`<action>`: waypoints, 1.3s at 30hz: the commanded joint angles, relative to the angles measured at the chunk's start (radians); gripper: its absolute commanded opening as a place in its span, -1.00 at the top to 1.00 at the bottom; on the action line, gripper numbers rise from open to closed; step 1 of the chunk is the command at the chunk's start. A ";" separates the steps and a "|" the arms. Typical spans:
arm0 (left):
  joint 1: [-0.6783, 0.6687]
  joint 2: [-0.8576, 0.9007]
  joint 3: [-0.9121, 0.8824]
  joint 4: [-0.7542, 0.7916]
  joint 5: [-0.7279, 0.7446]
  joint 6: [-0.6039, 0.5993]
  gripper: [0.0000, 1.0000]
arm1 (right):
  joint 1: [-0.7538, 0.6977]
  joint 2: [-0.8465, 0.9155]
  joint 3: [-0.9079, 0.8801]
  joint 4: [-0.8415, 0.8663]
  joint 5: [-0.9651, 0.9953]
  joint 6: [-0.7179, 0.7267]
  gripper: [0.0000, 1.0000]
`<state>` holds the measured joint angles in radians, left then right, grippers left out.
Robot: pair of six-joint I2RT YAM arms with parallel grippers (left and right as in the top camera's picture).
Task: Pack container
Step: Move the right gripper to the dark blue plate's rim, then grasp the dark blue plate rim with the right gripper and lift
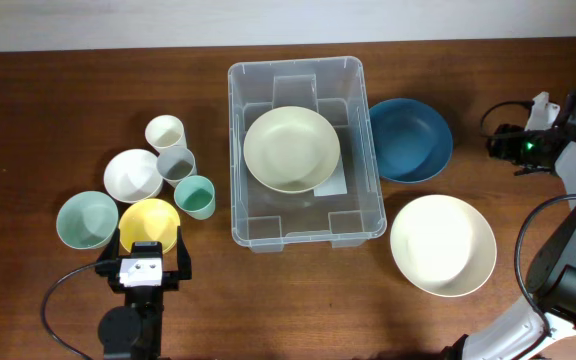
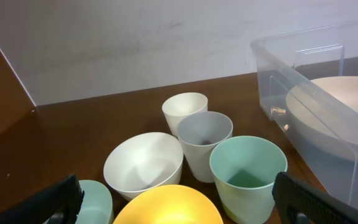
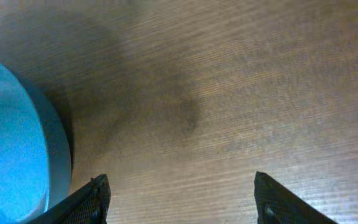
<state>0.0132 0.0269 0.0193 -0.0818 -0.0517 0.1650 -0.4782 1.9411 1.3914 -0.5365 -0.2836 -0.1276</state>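
Note:
Next, my right gripper goes to the blue bowl's rim [image 1: 450,142] [image 3: 48,167] and closes there, on the side facing away from the clear container.
The clear container [image 1: 236,150] stands mid-table with a cream bowl [image 1: 291,148] inside it; the left wrist view shows its wall [image 2: 328,134] and that bowl [image 2: 347,99] at the right. My left gripper [image 1: 144,262] is open at the near edge of a yellow bowl [image 1: 149,224], and that yellow bowl [image 2: 166,205] lies low between the spread fingers [image 2: 61,199]. Off to the right of a blue bowl [image 1: 410,138], my right gripper [image 1: 500,146] is open. In its wrist view the right gripper [image 3: 182,199] has only bare wood between its fingers, with the blue bowl [image 3: 11,155] at the left.
Left of the container sit a cream cup [image 1: 165,132], a grey cup [image 1: 176,163], a white bowl [image 1: 132,174], a mint cup [image 1: 195,196] and a mint bowl [image 1: 86,219]. A large white bowl [image 1: 442,244] rests front right. Cables loop near the right arm.

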 commanded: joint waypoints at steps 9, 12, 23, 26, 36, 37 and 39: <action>-0.004 -0.008 -0.009 0.002 0.011 0.012 -0.99 | 0.084 0.067 -0.014 0.063 -0.240 -0.113 -0.40; -0.004 -0.008 -0.009 0.002 0.011 0.013 -0.99 | 0.121 0.070 -0.014 0.065 -0.226 -0.159 -0.40; -0.004 -0.008 -0.010 0.002 0.011 0.012 -0.99 | 0.228 0.116 -0.014 0.075 -0.021 -0.171 -0.35; -0.004 -0.008 -0.009 0.002 0.011 0.012 -0.99 | 0.232 0.144 -0.014 0.086 -0.015 -0.167 -0.26; -0.004 -0.008 -0.009 0.002 0.011 0.012 -0.99 | 0.228 0.177 -0.014 0.113 0.009 -0.117 0.88; -0.004 -0.009 -0.009 0.002 0.011 0.012 -0.99 | 0.227 0.175 -0.013 0.115 0.009 -0.108 0.92; -0.004 -0.009 -0.009 0.002 0.011 0.012 -0.99 | 0.219 0.172 -0.005 0.116 0.012 -0.084 0.92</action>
<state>0.0132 0.0269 0.0193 -0.0818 -0.0517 0.1650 -0.2520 2.1029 1.3895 -0.4152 -0.3161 -0.2214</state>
